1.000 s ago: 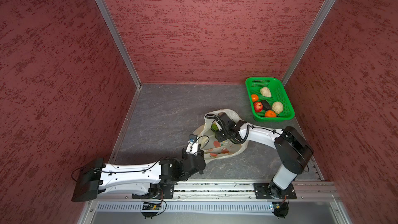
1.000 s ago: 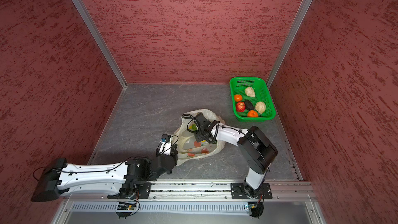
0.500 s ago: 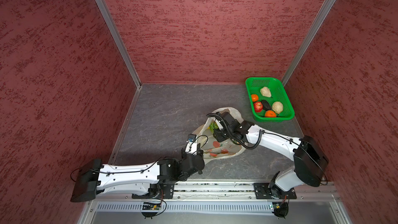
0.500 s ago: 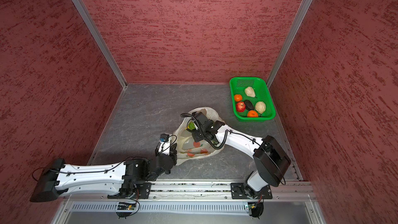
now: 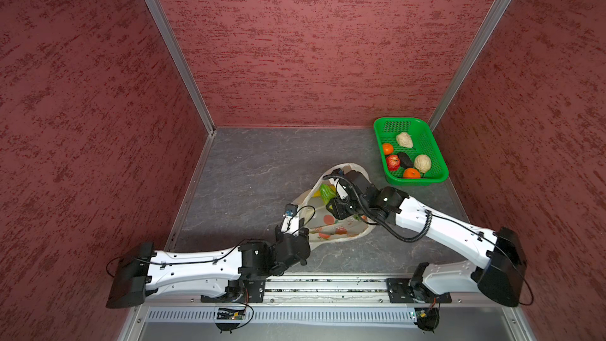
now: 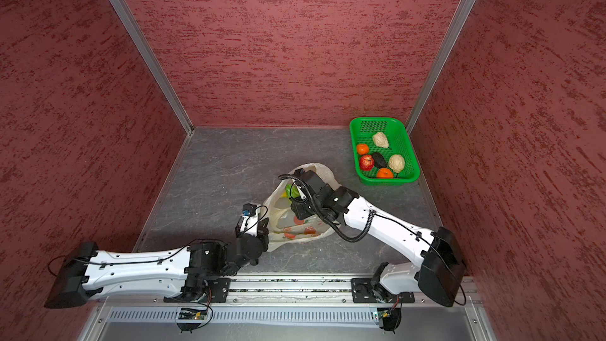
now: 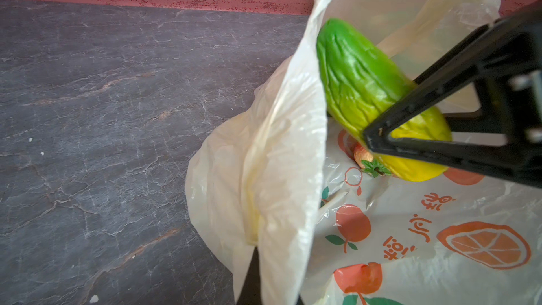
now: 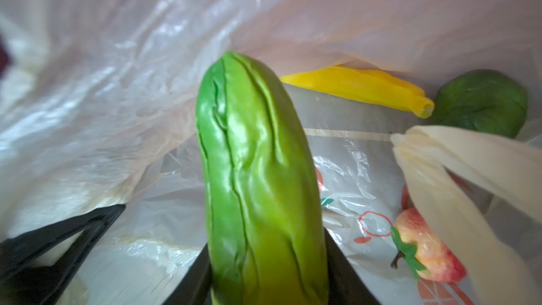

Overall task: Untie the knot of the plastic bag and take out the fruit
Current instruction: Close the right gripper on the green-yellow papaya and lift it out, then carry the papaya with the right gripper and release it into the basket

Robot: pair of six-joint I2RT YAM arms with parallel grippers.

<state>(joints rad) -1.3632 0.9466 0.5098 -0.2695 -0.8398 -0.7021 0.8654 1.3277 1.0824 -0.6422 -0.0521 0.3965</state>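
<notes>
The robot's right gripper should set the ridged green-to-yellow fruit down between the two cream bumpy fruits in the green basket (image 5: 413,148).
The plastic bag (image 5: 331,224) (image 6: 295,227) lies on the grey floor with its mouth wide open. The knot is out of view. My left gripper (image 5: 296,224) (image 7: 272,289) is shut on a bunched fold of the bag's rim (image 7: 281,171) and holds it up. My right gripper (image 5: 331,200) (image 8: 267,265) reaches into the mouth. It is shut on a ridged green-to-yellow fruit (image 8: 258,186) (image 7: 360,83) (image 6: 290,190), gripped near its yellow end. A yellow banana (image 8: 360,89), a dark green round fruit (image 8: 484,101) and a red strawberry with green leaves (image 8: 431,250) lie inside.
A green basket (image 5: 416,181) (image 6: 390,181) stands at the back right near the wall. It holds oranges, a red apple, a dark avocado and cream bumpy fruit. Red walls close in three sides. The arms' rail (image 5: 328,287) runs along the front.
My right arm's elbow has dropped and swung out to the right, while its gripper stays at the bag's mouth with the green fruit. The left arm has hardly moved.
</notes>
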